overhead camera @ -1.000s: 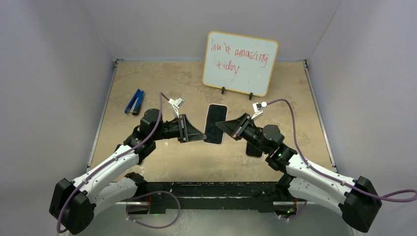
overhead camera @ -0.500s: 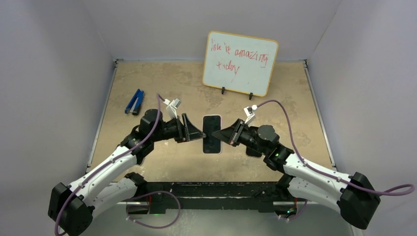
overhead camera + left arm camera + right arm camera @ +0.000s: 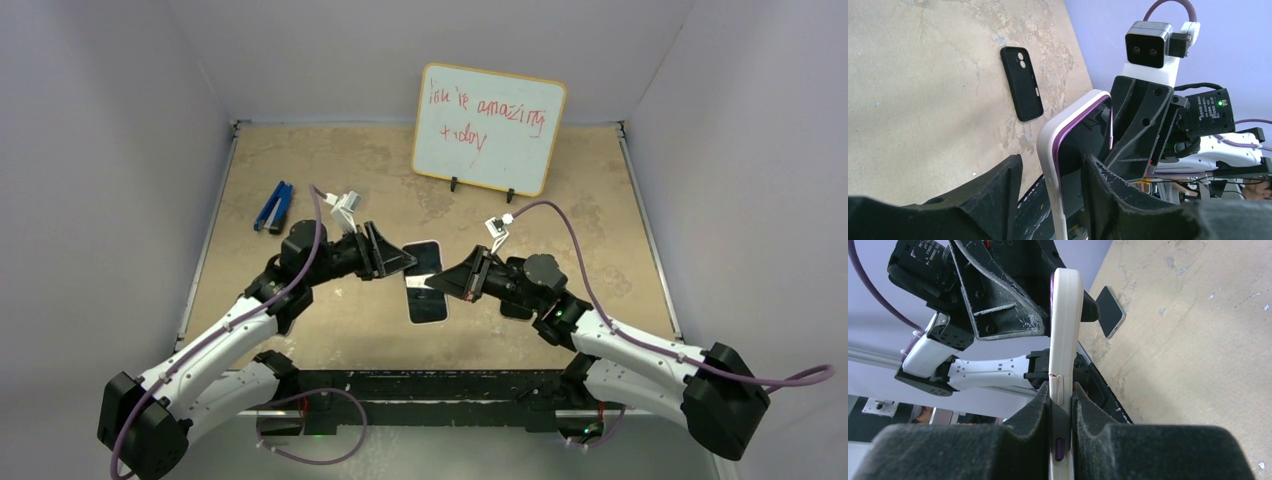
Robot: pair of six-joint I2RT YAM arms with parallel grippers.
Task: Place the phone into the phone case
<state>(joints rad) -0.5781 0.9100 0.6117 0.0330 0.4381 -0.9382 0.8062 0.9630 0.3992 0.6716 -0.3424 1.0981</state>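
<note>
The robot's right gripper needs to put the phone down on the bare table (image 3: 427,311) near the front edge, beside the black phone case. The phone is now held off the table.
The phone (image 3: 425,290), with a dark screen, purple edge and white rim, is held off the table between the two arms. My right gripper (image 3: 1062,387) is shut on its side edge (image 3: 1064,340) and shows in the top view (image 3: 450,283). My left gripper (image 3: 1052,160) is open, with its fingers (image 3: 998,185) straddling the phone's other end (image 3: 1068,150); one finger stands clear of the white rim. It shows in the top view (image 3: 400,262). The black phone case (image 3: 1020,82) lies flat on the table, camera cutout up, mostly hidden under my right arm in the top view (image 3: 516,311).
A whiteboard (image 3: 488,128) with red writing stands at the back centre. A blue clip-like tool (image 3: 272,207) lies at the back left. A small dark flat thing (image 3: 1110,310) lies on the table under the left arm. Purple cables arch over both wrists.
The phone has been lifted and carried toward the near edge, now tilted, with the right gripper holding it. The left gripper has moved slightly toward the back and turned, its fingers around the phone's end.
</note>
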